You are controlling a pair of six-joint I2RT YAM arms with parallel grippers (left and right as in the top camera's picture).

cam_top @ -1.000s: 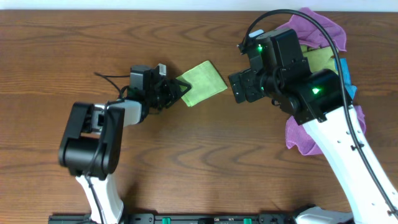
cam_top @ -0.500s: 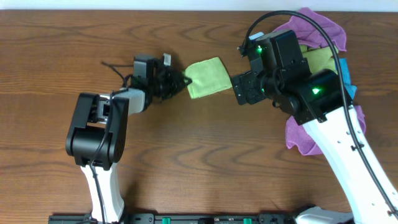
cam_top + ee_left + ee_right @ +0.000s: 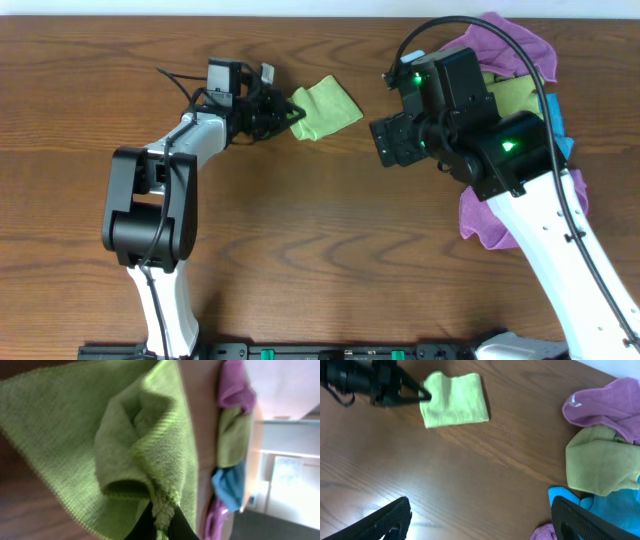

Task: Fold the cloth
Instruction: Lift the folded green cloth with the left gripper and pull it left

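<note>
My left gripper holds just the tip of the cloth's bunched corner. Next, I open it and grip deeper into its folded layers [image 3: 162, 462] before I carry the cloth away.
The lime-green cloth [image 3: 326, 108] lies folded into a small patch on the wooden table, near the middle, toward the far side. My left gripper [image 3: 296, 114] is at its left edge, shut on a bunched corner. In the left wrist view that corner of the cloth [image 3: 125, 435] is pinched into a thick roll between the dark jaws of the left gripper [image 3: 159, 529]. My right gripper [image 3: 386, 142] hovers to the right of the cloth, apart from it. In the right wrist view the right gripper [image 3: 482, 522] is open and empty, and the cloth [image 3: 456, 399] lies far ahead.
A pile of other cloths sits at the right: purple [image 3: 512, 40], olive-green [image 3: 515, 95], blue [image 3: 562, 132] and more purple [image 3: 478, 215] under the right arm. The table's far edge runs just behind the cloth.
My left gripper has closed on the cloth's corner and swung toward the far edge, pulling and turning the cloth with it. The right arm has barely moved.
</note>
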